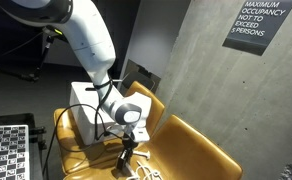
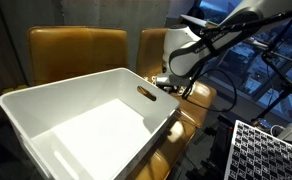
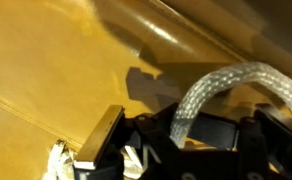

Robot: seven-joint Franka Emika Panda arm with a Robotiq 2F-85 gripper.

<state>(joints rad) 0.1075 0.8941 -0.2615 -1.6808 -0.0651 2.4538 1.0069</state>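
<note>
Next, my gripper releases the white braided rope so that it is left inside the large white plastic bin (image 1: 101, 101) behind the arm.
My gripper (image 3: 181, 140) hangs low over the yellow leather seat (image 3: 56, 70), fingers pointing down. A white braided rope (image 3: 221, 80) rises from between the fingers and arches to the right. The left finger pad (image 3: 102, 138) stands clearly apart from the rope, so the jaws look open around it. White pieces (image 3: 58, 160) lie on the seat by the left finger. In both exterior views the gripper (image 1: 129, 150) (image 2: 172, 84) is just above the seat cushion, with something white (image 1: 141, 172) lying below it.
A large white plastic bin (image 2: 46, 105) stands in the foreground of an exterior view, beside the gripper; it also shows behind the arm (image 1: 84, 100). Yellow chair backs (image 2: 76, 50) stand behind. A concrete wall (image 1: 196, 60) and a checkerboard panel (image 1: 6, 150) are nearby.
</note>
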